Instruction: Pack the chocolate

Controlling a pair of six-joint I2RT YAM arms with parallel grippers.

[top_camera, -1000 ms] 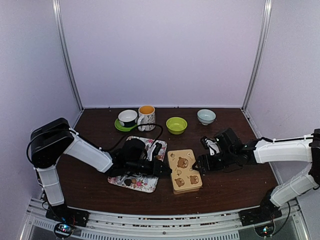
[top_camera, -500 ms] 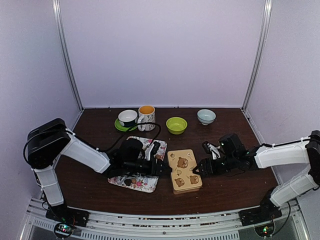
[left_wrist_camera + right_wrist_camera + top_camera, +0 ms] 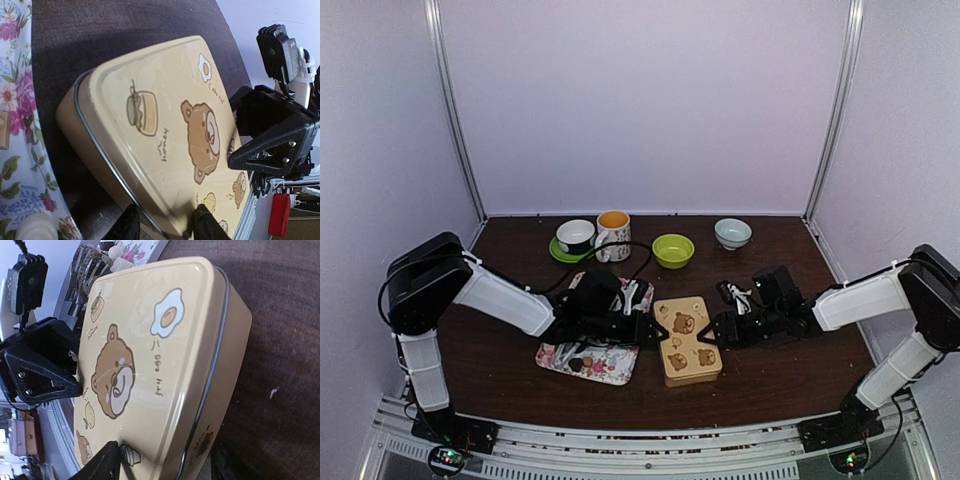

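Observation:
I should open my right gripper, which is midway down the lid's long side, and take the lid's far corner (image 3: 702, 301), because the lid sits shut along the tin's seam.
The tan bear tin (image 3: 687, 340) lies closed on the table, between my two grippers. My left gripper (image 3: 653, 333) is at its left edge, one finger on the lid and one against the wall, gripping the tin (image 3: 165, 130). My right gripper (image 3: 711, 338) is open at the right edge, its jaws wide on either side of the tin's rim (image 3: 150, 355). Chocolate pieces (image 3: 582, 362) lie on the floral tray (image 3: 552, 358). A cream piece (image 3: 35, 227) and a tan square (image 3: 4, 131) show in the left wrist view.
Metal tongs (image 3: 628, 297) rest on the tray's left side. At the back stand a cup on a green saucer (image 3: 575, 237), a mug (image 3: 612, 235), a green bowl (image 3: 673, 250) and a pale bowl (image 3: 732, 233). The left arm's cable arcs over the tray.
My right gripper has moved left, lower and up to the tin's right edge. My left wrist has shifted slightly right and back, its fingertips staying at the tin's left edge.

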